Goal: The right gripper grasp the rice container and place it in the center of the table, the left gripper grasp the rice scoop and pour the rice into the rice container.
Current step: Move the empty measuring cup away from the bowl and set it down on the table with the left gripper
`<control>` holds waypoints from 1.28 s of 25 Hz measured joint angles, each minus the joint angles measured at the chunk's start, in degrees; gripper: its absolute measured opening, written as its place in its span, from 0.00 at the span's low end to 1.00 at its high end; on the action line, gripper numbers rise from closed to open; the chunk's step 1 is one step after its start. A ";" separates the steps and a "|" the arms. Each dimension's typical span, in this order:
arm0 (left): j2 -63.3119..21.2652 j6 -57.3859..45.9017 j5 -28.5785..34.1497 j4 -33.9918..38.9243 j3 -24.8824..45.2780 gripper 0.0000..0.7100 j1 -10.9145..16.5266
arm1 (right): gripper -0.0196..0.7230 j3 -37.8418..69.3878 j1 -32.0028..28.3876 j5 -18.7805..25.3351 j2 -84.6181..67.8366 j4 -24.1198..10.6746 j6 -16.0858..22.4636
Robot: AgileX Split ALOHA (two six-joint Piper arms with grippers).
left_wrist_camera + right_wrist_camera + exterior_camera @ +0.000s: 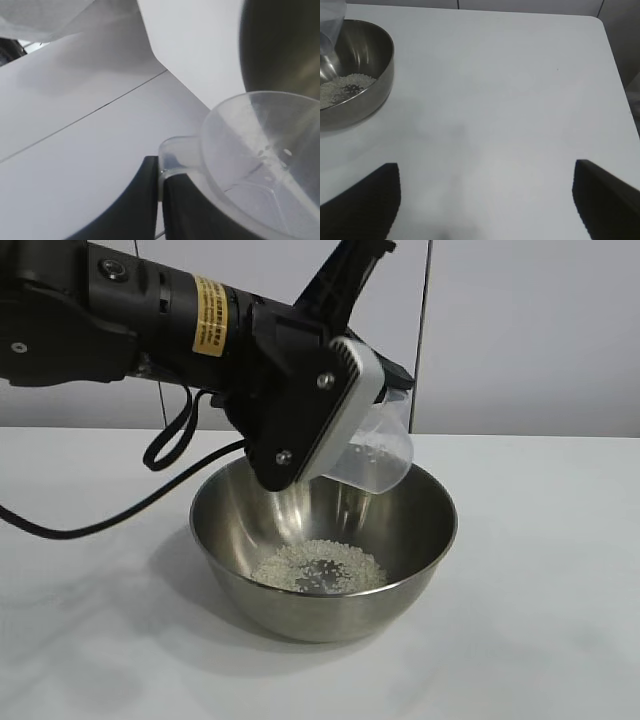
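Next, my left gripper lets go of the rice scoop on the white table [162,601] next to the rice container, below the black cable.
The rice container [325,540], a shiny steel bowl, stands on the white table [540,640] with a pile of rice [318,567] on its bottom. Above its rim the clear plastic rice scoop [380,452] hangs tilted, mouth down toward the bowl, a few grains still clinging inside. My left gripper [161,172] is shut on the rice scoop's handle [172,156]; the scoop's mouth [260,165] and the bowl's wall [280,45] show close by. My right gripper [487,172] hovers open over bare table, away from the bowl [355,80], with nothing between its fingers.
A black cable [170,445] loops down from the left arm to the table at the left. The table's far edge and rounded corner [597,20] show in the right wrist view. A pale wall stands behind.
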 joint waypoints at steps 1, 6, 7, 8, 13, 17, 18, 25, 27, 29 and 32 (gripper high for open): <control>0.00 -5.70 -1.85 -2.43 0.44 0.01 0.00 | 0.89 0.00 0.00 0.00 0.00 0.00 0.00; 0.00 -32.51 -13.97 -21.41 2.77 0.01 0.00 | 0.89 0.00 0.00 0.00 0.00 0.00 0.00; -0.05 -36.68 -16.48 -24.96 3.52 0.01 0.00 | 0.89 0.00 0.00 0.00 0.00 0.00 0.00; -0.18 -41.19 -19.27 -29.05 4.35 0.01 0.00 | 0.89 0.00 0.00 0.00 0.00 0.00 0.00; -4.79 -50.46 -21.81 -44.20 8.46 0.01 1.03 | 0.89 0.00 0.00 0.00 0.00 0.00 0.00; -11.08 -51.20 -18.02 -50.24 11.66 0.01 6.04 | 0.89 0.00 0.00 0.00 0.00 0.00 0.00; -12.61 -51.37 -17.62 -50.71 12.76 0.01 7.94 | 0.89 0.00 0.00 0.00 0.00 0.00 0.00; -13.30 -59.93 -18.40 -45.06 23.43 0.01 20.61 | 0.89 0.00 0.00 0.00 0.00 0.00 0.00; -10.05 -61.99 -22.25 -39.66 26.27 0.01 23.06 | 0.89 0.00 0.00 0.00 0.00 0.00 0.00; -6.37 -63.76 -27.06 -37.24 28.69 0.01 24.71 | 0.89 0.00 0.00 0.00 0.00 0.00 0.00; -0.33 -65.35 -30.73 -36.69 30.44 0.01 25.74 | 0.89 0.00 0.00 0.00 0.00 0.00 0.00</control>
